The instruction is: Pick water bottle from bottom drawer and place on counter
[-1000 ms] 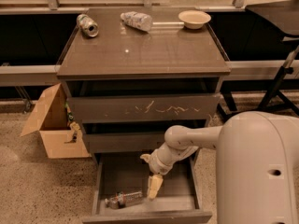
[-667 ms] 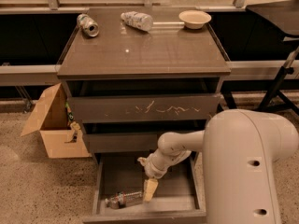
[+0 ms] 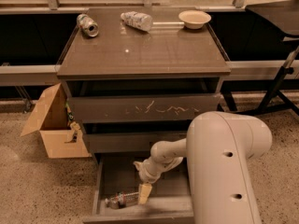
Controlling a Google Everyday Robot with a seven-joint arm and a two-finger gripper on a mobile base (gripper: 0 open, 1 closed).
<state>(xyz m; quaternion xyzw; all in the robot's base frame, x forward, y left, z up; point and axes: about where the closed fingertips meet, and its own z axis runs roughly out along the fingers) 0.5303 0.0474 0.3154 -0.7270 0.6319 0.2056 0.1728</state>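
Observation:
The middle of the water bottle point(image 3: 123, 199) lying in the bottom drawer is the spot my gripper will close on.
The bottom drawer point(image 3: 97, 196) stands pulled open at the foot of the cabinet. Inside it the water bottle point(image 3: 120, 200) lies on its side near the front left, clear with a narrow label band. My gripper point(image 3: 144, 193) hangs down inside the drawer, right at the bottle's right end, and I cannot say whether it touches the bottle. My pale arm point(image 3: 219, 167) covers the drawer's right side. The counter point(image 3: 154, 50) is the glossy dark top of the cabinet, well above the gripper.
On the counter lie a metal can point(image 3: 87, 24) at the back left, a fatter labelled bottle point(image 3: 137, 20) at the back middle and a shallow bowl point(image 3: 195, 18) at the back right. An open cardboard box point(image 3: 53, 125) sits left of the cabinet. A black stand point(image 3: 280, 83) is at the right.
My gripper has moved left and slightly lower inside the drawer, ending at the bottle's right end. The arm covers more of the drawer. The bottle has not moved.

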